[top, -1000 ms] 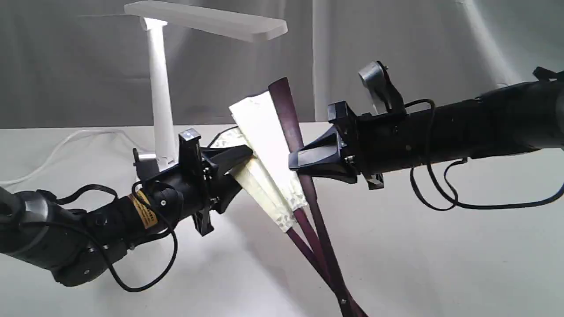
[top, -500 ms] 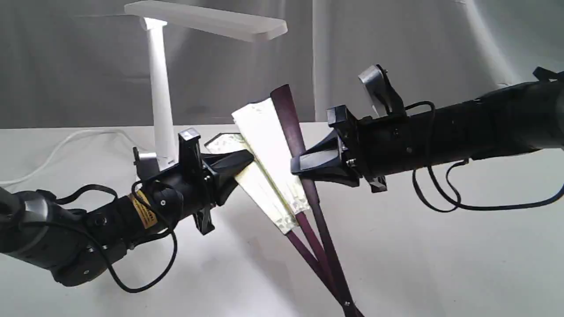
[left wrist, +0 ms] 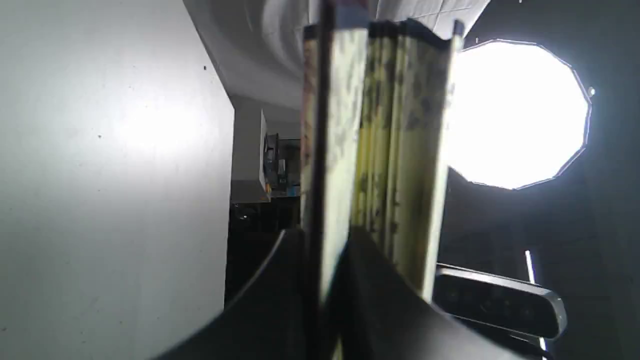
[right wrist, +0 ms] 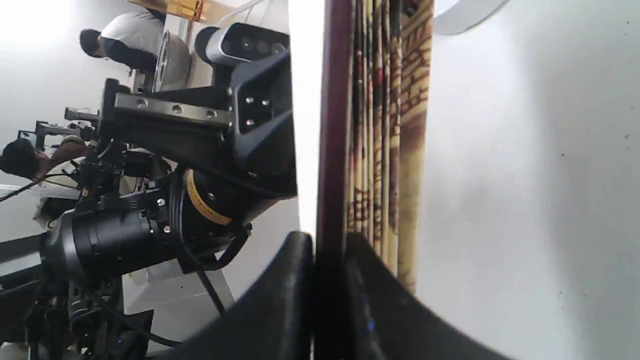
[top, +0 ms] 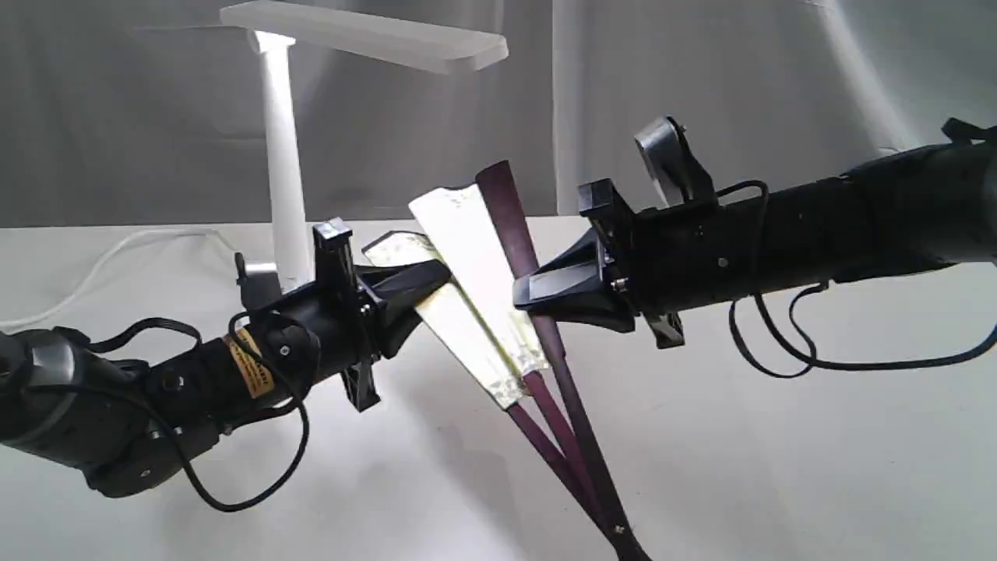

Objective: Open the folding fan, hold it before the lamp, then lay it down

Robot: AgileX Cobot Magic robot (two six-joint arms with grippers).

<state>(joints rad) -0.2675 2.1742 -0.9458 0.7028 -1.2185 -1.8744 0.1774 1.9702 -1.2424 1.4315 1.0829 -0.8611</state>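
I hold the maroon guard halfway down the bunched leaf with my right gripper, so next I open it and take the guard nearer its top end [top: 501,191] before I spread the fan.
The folding fan [top: 475,265] stands tilted in mid-air above the table, only slightly spread, its cream pleated leaf bunched between dark maroon guards that meet at the pivot low down. My left gripper [top: 436,282] is shut on the left guard and its folds; the left wrist view shows the speckled leaf [left wrist: 395,150] edge-on between the fingers. My right gripper [top: 523,296] is shut on the right maroon guard [right wrist: 332,125]. The white lamp [top: 284,156] stands behind the left arm, its flat head lit above the fan.
The lamp's white cord [top: 101,265] trails off to the left over the white table [top: 779,452]. A grey cloth backdrop [top: 740,78] hangs behind. Black cables loop beneath both arms.
The fan's top has dropped slightly, my left gripper has closed and risen a little, and the left guard has drawn a little away from the right one, so the leaf is spread a touch wider.
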